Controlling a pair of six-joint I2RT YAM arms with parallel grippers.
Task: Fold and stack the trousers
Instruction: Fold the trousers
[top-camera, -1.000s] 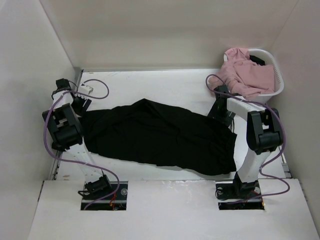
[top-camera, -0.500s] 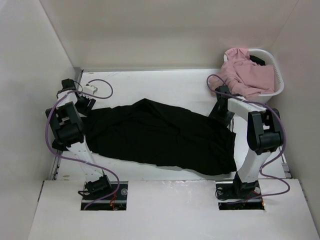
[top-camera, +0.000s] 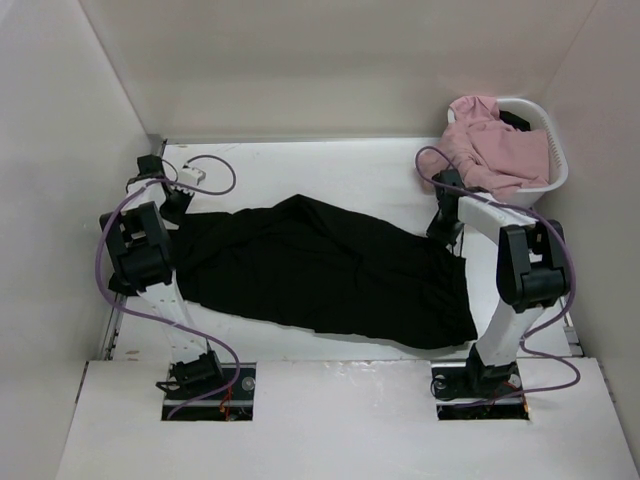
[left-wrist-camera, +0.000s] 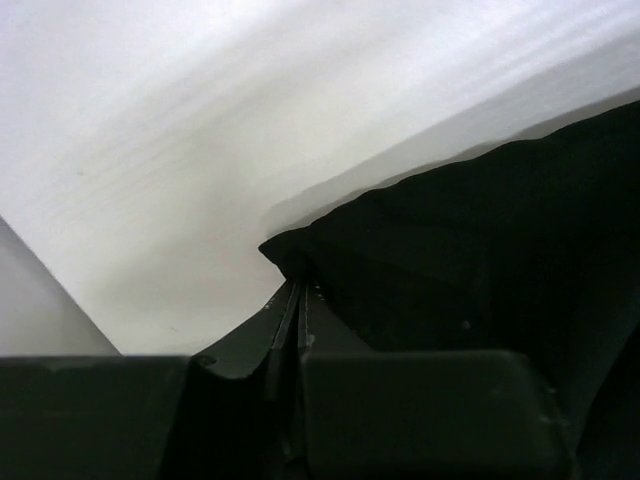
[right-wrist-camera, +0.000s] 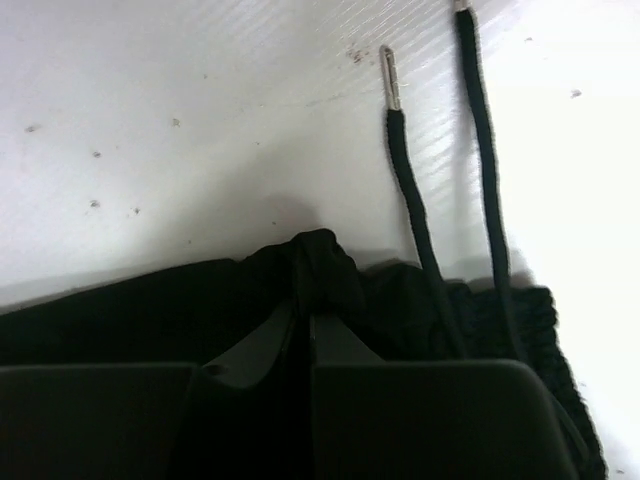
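My right gripper will open, as it is pinching a bunch short of the end of the waistband, and then take the waistband (right-wrist-camera: 505, 305) by the drawstrings before it pulls the trousers straight.
The black trousers (top-camera: 320, 265) lie spread across the white table, running from far left to near right. My left gripper (top-camera: 178, 214) is shut on their far-left corner; in the left wrist view the black cloth (left-wrist-camera: 470, 260) is pinched at the tip of the closed fingers (left-wrist-camera: 296, 290). At the right end, my right gripper (top-camera: 448, 232) is shut on the waistband edge, and the cloth (right-wrist-camera: 322, 262) bunches up between its fingers. Two thin dark drawstring ends (right-wrist-camera: 440, 190) lie on the table just beyond that bunch.
A white laundry basket (top-camera: 552, 150) holding pink clothing (top-camera: 495, 145) stands at the back right. White walls close in the table on the left, back and right. Purple cables loop off both arms.
Both grippers have shut on the trousers' edges. The left arm has moved a little to the right, its gripper now shut on the left corner, and the right gripper has closed on the waistband.
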